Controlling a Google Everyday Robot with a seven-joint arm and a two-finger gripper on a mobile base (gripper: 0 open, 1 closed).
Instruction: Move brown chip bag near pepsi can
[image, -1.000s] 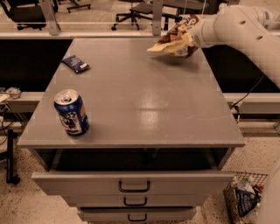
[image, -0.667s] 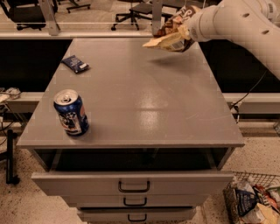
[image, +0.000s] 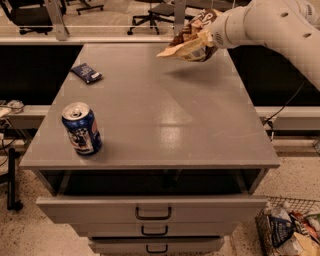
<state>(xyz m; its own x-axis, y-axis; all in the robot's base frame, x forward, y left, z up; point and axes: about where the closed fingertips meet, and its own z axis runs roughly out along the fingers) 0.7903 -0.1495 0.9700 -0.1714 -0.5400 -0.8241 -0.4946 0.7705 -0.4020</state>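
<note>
The robot's gripper needs to let go of the brown chip bag, hanging above the table's far part now, on the grey table (image: 129, 102) just behind the pepsi can, toward the middle.
The brown chip bag (image: 192, 40), crinkled dark brown and cream-tan, hangs in the air above the far right part of the grey table (image: 165, 115). My gripper (image: 212, 34) is shut on the bag's right end, at the tip of the white arm that comes in from the upper right. The bag casts a shadow on the tabletop below it. The pepsi can (image: 81, 128) stands upright near the table's front left corner, far from the bag.
A small dark blue flat packet (image: 86, 73) lies at the far left of the table. The top drawer (image: 150, 205) under the table stands open. A wire basket (image: 290, 230) with packets sits on the floor at the lower right. Office chairs stand behind.
The gripper has carried the chip bag leftward and slightly up above the table. The can and the blue packet have not moved.
</note>
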